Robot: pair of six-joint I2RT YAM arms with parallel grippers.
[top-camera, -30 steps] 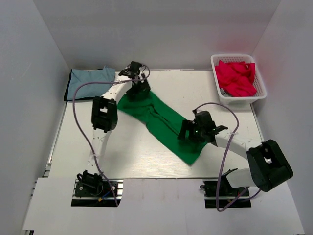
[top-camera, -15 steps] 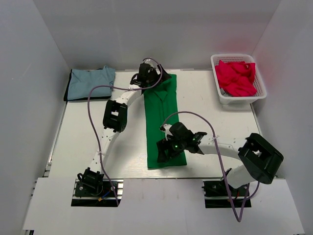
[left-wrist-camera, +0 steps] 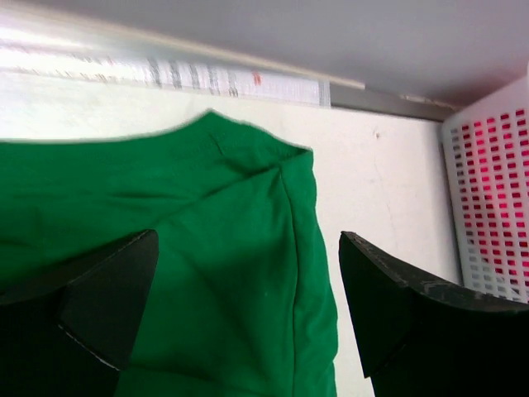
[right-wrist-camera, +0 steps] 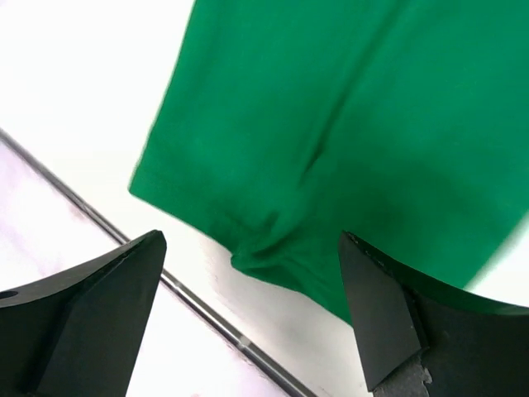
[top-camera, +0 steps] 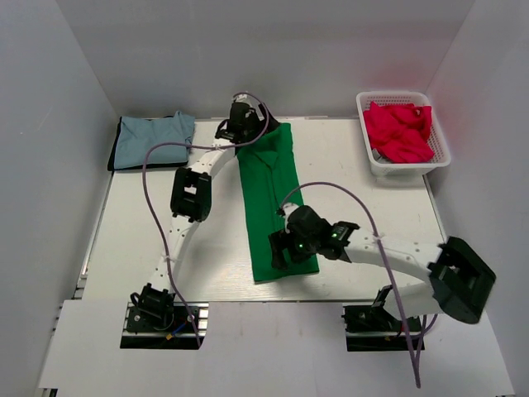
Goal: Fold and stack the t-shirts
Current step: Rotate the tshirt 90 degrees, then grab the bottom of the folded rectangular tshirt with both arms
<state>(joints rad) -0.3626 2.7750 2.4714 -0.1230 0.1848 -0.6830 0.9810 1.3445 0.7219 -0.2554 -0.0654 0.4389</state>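
Observation:
The green t-shirt's near corner [top-camera: 315, 269], on the same side as the white basket, will be gripped by my right gripper.
A green t-shirt [top-camera: 271, 198], folded into a long narrow strip, lies flat down the middle of the table, running from far to near. My left gripper [top-camera: 250, 126] hovers at its far end. In the left wrist view the gripper [left-wrist-camera: 248, 318] is open, jaws wide apart over the green cloth [left-wrist-camera: 207, 240]. My right gripper [top-camera: 285, 248] hovers at the near end. In the right wrist view it [right-wrist-camera: 248, 310] is open above the shirt's hem [right-wrist-camera: 273, 248]. A folded light blue t-shirt [top-camera: 153, 137] lies at the far left corner.
A white basket [top-camera: 431, 155] holding red t-shirts [top-camera: 399, 131] stands at the far right; its wall shows in the left wrist view [left-wrist-camera: 496, 190]. The table's near edge [right-wrist-camera: 207, 318] runs just below the green hem. White walls enclose the table.
The green shirt has swung from a diagonal lie to a straight far-to-near strip. The left gripper moved right along the far edge and the right gripper moved left towards the near edge.

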